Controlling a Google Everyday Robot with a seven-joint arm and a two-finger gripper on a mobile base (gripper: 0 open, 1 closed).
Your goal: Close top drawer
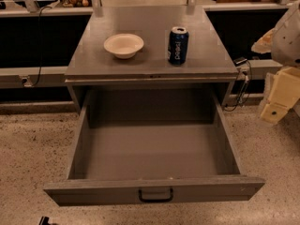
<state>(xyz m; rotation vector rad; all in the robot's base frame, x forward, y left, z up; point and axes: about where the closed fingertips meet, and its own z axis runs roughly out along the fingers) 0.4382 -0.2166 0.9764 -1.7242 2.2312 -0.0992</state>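
Observation:
My gripper needs to next move to the front panel [208, 191] of the top drawer, between the dark bar handle and the corner nearer the cables, and close there.
The top drawer [154, 191] is a wide, deep grey drawer, pulled far out of the grey cabinet toward me. Its inside is empty. A dark bar handle [155, 195] sits mid-front on its panel. My gripper [276, 100], a cream-coloured piece below the white arm, hangs at the right edge of the view. It is to the right of the cabinet, level with the back of the drawer, and apart from both the drawer and its handle.
On the cabinet top [93, 55] stand a white bowl [123, 45] and a blue can [178, 45]. Cables [241, 86] hang at the cabinet's right side. Speckled floor [28, 163] lies on both sides of the drawer. A counter with clutter runs along the back.

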